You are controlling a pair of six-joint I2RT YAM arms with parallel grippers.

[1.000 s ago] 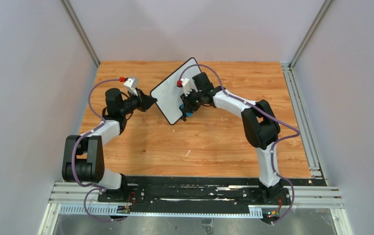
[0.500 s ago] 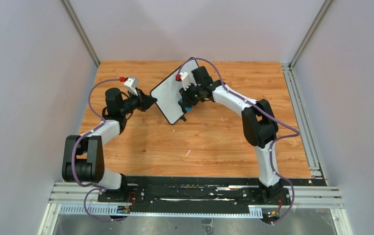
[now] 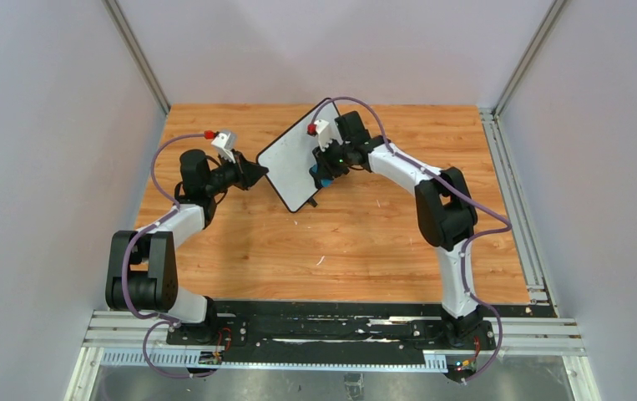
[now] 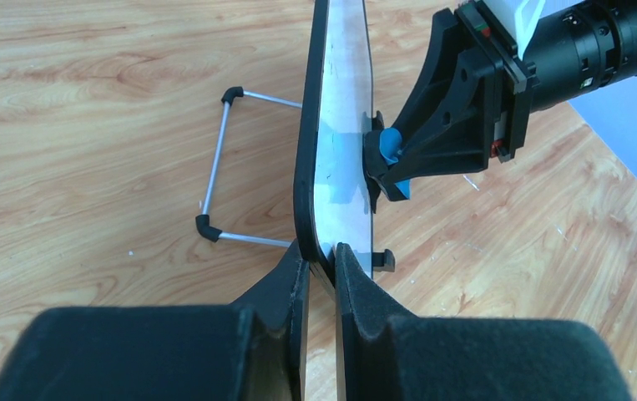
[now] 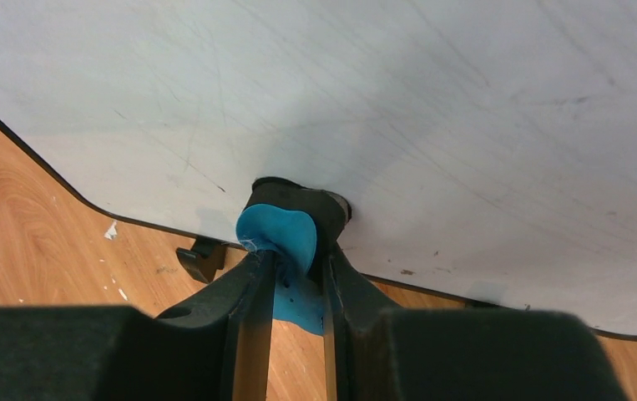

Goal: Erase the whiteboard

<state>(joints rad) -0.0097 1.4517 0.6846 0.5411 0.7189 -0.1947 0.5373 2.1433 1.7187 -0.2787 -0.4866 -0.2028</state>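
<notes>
Next, I release the blue eraser from my right gripper on the open wooden table [image 3: 391, 221] between the whiteboard and the metal rail.
The whiteboard [image 3: 291, 159] stands upright on the wooden table, propped on its wire stand [image 4: 219, 171]. Its white face [image 5: 432, 109] shows only faint scratches and specks. My left gripper [image 3: 258, 174] is shut on the board's near black edge [image 4: 308, 209], holding it steady. My right gripper [image 3: 321, 175] is shut on the blue eraser [image 5: 280, 238] and presses it against the board's face near the lower edge. The eraser also shows in the left wrist view [image 4: 390, 146], touching the board.
A black foot [image 5: 200, 257] of the board rests on the wooden table [image 3: 365, 242]. Grey walls enclose the table at left, right and back. A metal rail [image 3: 515, 200] runs along the table's right edge.
My right gripper has moved the eraser along the board's face toward the far side. The left gripper and the board have stayed put.
</notes>
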